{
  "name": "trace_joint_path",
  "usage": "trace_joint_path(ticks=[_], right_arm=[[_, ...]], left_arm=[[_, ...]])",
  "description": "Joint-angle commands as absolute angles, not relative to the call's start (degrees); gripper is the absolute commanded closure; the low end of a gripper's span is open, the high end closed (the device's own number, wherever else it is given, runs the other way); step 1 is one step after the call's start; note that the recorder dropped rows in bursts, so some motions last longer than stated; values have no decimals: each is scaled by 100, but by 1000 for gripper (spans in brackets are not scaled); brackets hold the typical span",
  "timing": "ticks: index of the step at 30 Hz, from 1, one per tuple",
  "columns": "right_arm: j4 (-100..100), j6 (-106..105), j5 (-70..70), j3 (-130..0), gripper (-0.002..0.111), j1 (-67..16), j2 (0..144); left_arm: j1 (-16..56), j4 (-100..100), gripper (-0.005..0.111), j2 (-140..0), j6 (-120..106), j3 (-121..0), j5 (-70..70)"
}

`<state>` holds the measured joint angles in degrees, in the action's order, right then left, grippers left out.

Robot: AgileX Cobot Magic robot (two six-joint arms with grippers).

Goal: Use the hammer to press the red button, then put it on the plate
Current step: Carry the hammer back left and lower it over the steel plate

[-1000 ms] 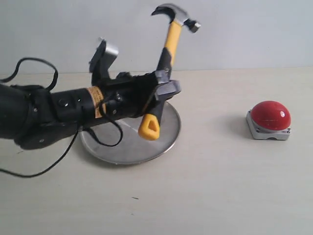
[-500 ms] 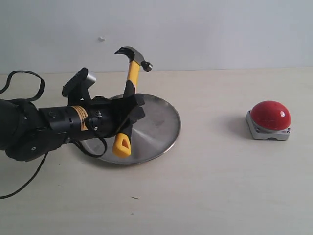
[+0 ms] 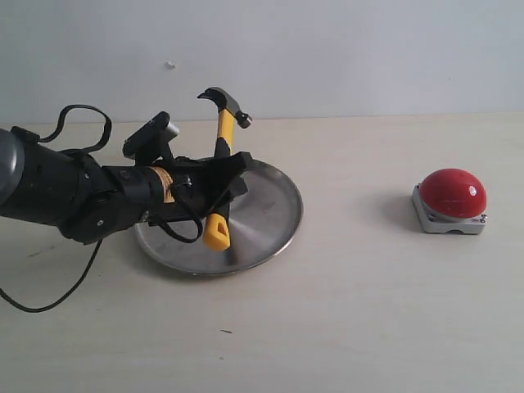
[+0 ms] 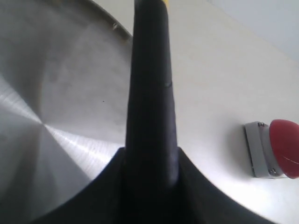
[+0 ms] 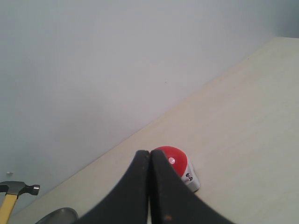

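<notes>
Next, my left gripper releases the hammer just off the silver plate's middle point(image 3: 232, 203) point(image 4: 67, 86), toward the red button, so that it lies across the plate.
My left gripper point(image 3: 224, 185) is shut on the hammer point(image 3: 217, 232), gripping the black part of the handle. The hammer stands nearly upright over the silver plate point(image 3: 264, 214), dark head up and yellow butt low over the plate's middle; I cannot tell whether it touches. In the left wrist view the black handle point(image 4: 149, 93) runs up between the jaws of the left gripper point(image 4: 149, 184), with the plate point(image 4: 46, 88) beneath. The red button point(image 3: 453, 193) sits far to the right on its grey base. My right gripper point(image 5: 149, 155) is shut and empty, off the table, with the red button point(image 5: 176, 161) beyond it.
The light wooden table point(image 3: 352, 311) ends at a pale wall behind. A black cable point(image 3: 49, 295) trails from the left arm over the table's left side. The right wrist view also catches the hammer point(image 5: 18, 189) head and the plate point(image 5: 58, 216) rim.
The left arm has drawn back to the left and come down, carrying the hammer from high above the plate's right side down to its middle. The button has not moved.
</notes>
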<state>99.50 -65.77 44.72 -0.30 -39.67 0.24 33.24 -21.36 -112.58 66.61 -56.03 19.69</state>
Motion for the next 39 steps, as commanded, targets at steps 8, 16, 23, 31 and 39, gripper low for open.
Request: trace_joint_path(ticks=[8,16,23,31,39], right_arm=[[9887,-6588,4437,0,108,-3984,0],[9887,-6588,4437,0,108,-3984,0],[9887,-6588,4437,0,108,-3984,0],[9887,-6588,4437,0,108,-3984,0],[9887,-6588,4437,0,108,-3984,0]], left_arm=[[3289,-2155,107,-11533,6553,-5946,1900],[3194,-2165,107,-11737,6528,-6060,1949],[3194,-2181,107,-11826,6472,-6167,1890],[3194,-2181,107,-11996,6471,-6211,1853],[3194,-2181,107,-12108,6463,-6211,1853]])
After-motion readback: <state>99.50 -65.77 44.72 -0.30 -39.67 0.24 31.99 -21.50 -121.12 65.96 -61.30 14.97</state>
